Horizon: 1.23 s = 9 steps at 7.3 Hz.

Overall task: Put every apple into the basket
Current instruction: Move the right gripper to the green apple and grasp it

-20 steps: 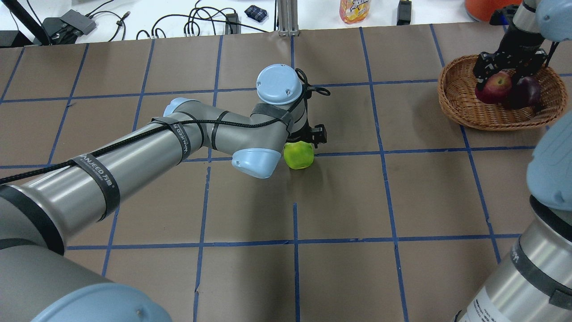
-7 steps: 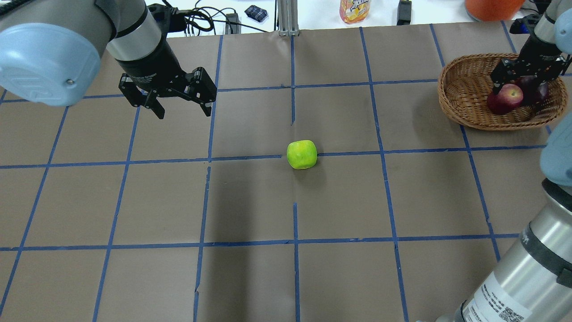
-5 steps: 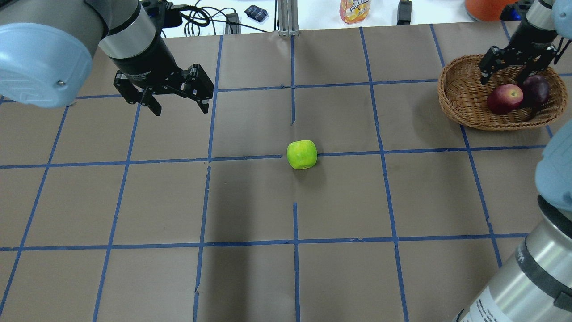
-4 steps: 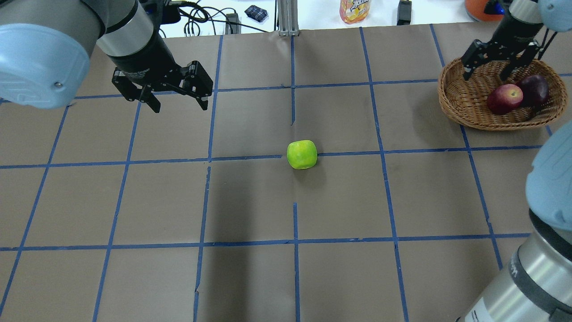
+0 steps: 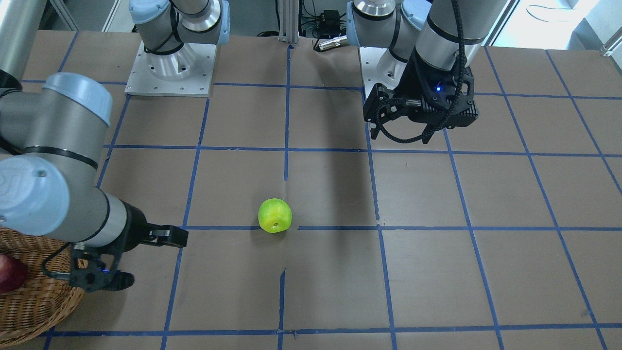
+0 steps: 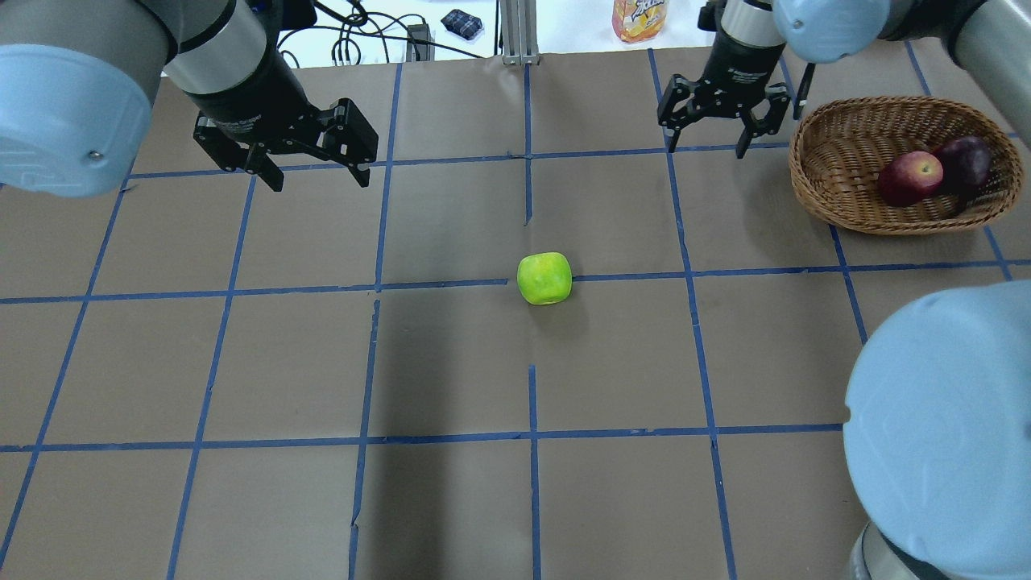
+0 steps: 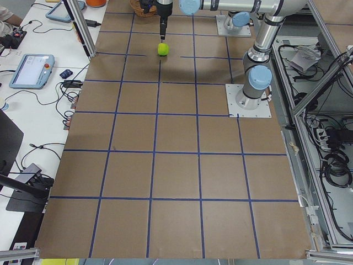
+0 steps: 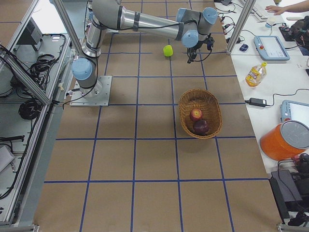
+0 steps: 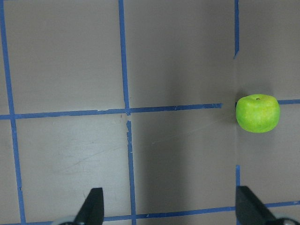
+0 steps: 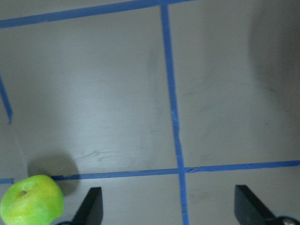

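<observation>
My right gripper needs to move to the yellow-green apple next and close on the apple's opposite sides (image 5: 274, 216) (image 10: 32, 201), because the apple is still outside the basket.
The yellow-green apple (image 6: 544, 278) lies alone on the brown table near its middle; it also shows in the front view (image 5: 275, 215) and in both wrist views (image 9: 257, 113) (image 10: 31, 200). The wicker basket (image 6: 813, 189) stands at the far right and holds the lighter red apple (image 6: 910, 177) and the maroon apple (image 6: 962, 157). My right gripper (image 6: 705, 145) is open and empty, above the table left of the basket and beyond the green apple. My left gripper (image 6: 318, 173) is open and empty at the far left, well away from the green apple.
Beyond the table's far edge lie a juice bottle (image 6: 640, 18), cables (image 6: 354, 36) and an orange container (image 6: 886, 12). The two arm bases (image 5: 170, 68) stand at the robot's side. Blue tape lines grid the table.
My left gripper has let go of the green apple and pulled back to the far left. My right gripper has released the red apple in the basket, risen out and moved left.
</observation>
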Motion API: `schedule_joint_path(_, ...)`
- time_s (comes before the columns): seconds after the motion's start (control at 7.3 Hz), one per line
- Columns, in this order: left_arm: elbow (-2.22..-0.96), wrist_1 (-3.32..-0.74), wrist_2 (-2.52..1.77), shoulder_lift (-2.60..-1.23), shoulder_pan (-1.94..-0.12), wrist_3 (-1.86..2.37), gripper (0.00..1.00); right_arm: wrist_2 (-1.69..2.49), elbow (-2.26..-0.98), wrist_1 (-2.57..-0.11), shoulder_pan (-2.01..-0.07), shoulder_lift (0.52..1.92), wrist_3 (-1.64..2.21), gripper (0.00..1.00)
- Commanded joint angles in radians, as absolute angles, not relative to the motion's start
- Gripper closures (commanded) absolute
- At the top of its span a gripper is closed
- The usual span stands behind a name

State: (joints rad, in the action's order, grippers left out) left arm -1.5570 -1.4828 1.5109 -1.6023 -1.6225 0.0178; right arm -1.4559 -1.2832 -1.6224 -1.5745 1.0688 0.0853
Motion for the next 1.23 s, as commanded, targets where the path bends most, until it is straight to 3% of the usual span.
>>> schedule_joint_path(0.0, -1.557, -1.461, 1.511, -1.611, -1.623, 0.018, 0.0, -1.426, -1.317, -1.635, -1.72, 1.08, 0.127, 0.0)
schedule_joint_path(0.55, -1.555, -1.459, 1.508, -1.614, -1.621, 0.02, 0.0, -1.425, -1.515, -1.918, -1.83, 1.078, 0.229, 0.0)
schedule_joint_path(1.1, -1.557, -1.46, 1.509, -1.614, -1.621, 0.018, 0.0, -1.414, -1.565, -1.928, -1.847, 1.068, 0.278, 0.0)
